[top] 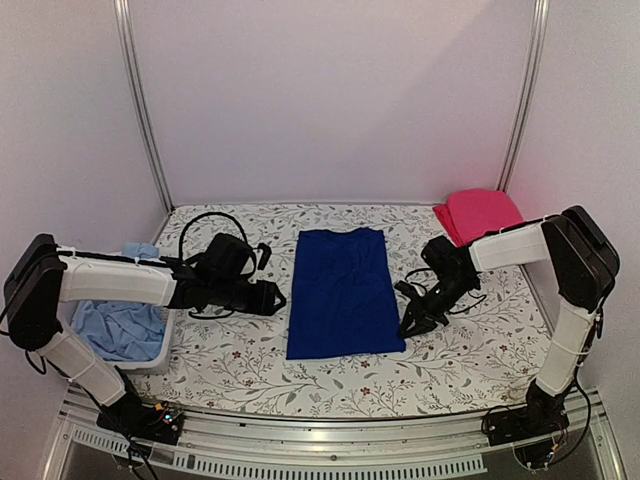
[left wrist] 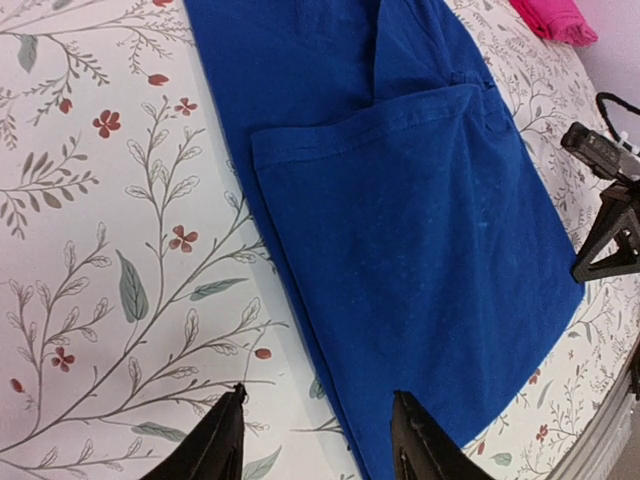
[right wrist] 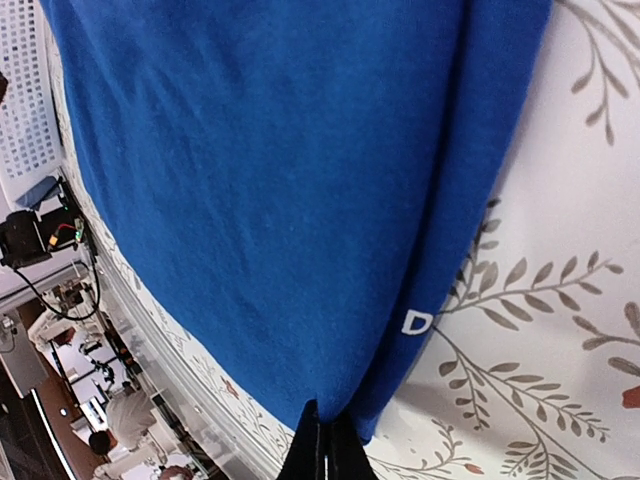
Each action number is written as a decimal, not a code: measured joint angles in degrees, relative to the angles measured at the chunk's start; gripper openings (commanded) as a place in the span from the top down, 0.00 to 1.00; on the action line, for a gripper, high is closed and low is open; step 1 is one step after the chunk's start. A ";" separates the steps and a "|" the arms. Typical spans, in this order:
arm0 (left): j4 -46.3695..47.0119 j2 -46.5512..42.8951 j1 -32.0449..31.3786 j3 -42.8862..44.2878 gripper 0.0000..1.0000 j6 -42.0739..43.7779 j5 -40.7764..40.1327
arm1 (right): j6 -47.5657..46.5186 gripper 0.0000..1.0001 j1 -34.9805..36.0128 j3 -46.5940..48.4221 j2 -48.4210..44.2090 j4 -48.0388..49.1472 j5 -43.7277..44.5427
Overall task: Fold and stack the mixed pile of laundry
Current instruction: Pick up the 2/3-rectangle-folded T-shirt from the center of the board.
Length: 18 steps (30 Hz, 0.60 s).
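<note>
The shirt's lower layer is sticking out by the letter D, so my right gripper will pull the top layer over it and then grip the shirt's near corner (top: 403,349).
A royal-blue shirt (top: 340,290) lies folded into a long strip on the middle of the table. My right gripper (top: 410,328) sits low at its near right corner. In the right wrist view that gripper (right wrist: 322,420) is shut, pinching the shirt's edge (right wrist: 300,200) beside a white letter D (right wrist: 415,322). My left gripper (top: 275,297) hovers open at the shirt's left side. In the left wrist view its fingers (left wrist: 318,400) straddle the shirt's left edge (left wrist: 400,200), holding nothing. A pink garment (top: 478,213) lies folded at the back right. A light-blue garment (top: 120,328) fills the basket.
A white perforated basket (top: 150,358) stands at the near left edge, under my left arm. The floral table cover (top: 250,370) spans the table, with a metal rail (top: 330,430) along the near edge. Upright frame posts (top: 142,110) rise at the back corners.
</note>
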 measured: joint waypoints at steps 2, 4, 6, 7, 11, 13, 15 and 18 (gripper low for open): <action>-0.04 0.00 -0.02 0.02 0.50 0.09 -0.15 | -0.17 1.00 0.02 0.00 0.00 -0.13 0.04; -0.13 -0.09 -0.04 0.02 0.51 0.13 -0.39 | -0.17 1.00 0.02 -0.04 -0.15 -0.39 0.07; -0.31 -0.44 -0.04 0.02 0.51 0.13 -0.63 | -0.13 1.00 0.02 -0.63 -1.01 -0.59 0.04; -0.37 -0.85 -0.04 -0.11 0.51 0.13 -0.72 | -0.11 1.00 0.04 -1.25 -1.84 -0.57 -0.02; -0.39 -2.99 -0.09 -1.33 0.54 -0.09 -0.76 | 0.11 1.00 0.76 -4.37 -5.57 -0.44 -0.68; -0.50 -3.37 -0.31 -1.95 0.54 -0.11 -0.74 | 0.15 1.00 1.42 -5.81 -5.84 -0.11 -1.07; -0.79 -3.37 -0.92 -2.36 0.55 -0.09 -0.59 | 0.35 1.00 1.95 -7.63 -5.77 0.66 -1.07; -0.96 -3.37 -2.71 -2.91 0.58 -0.13 0.02 | 0.59 0.92 2.23 -8.44 -4.87 0.94 -0.98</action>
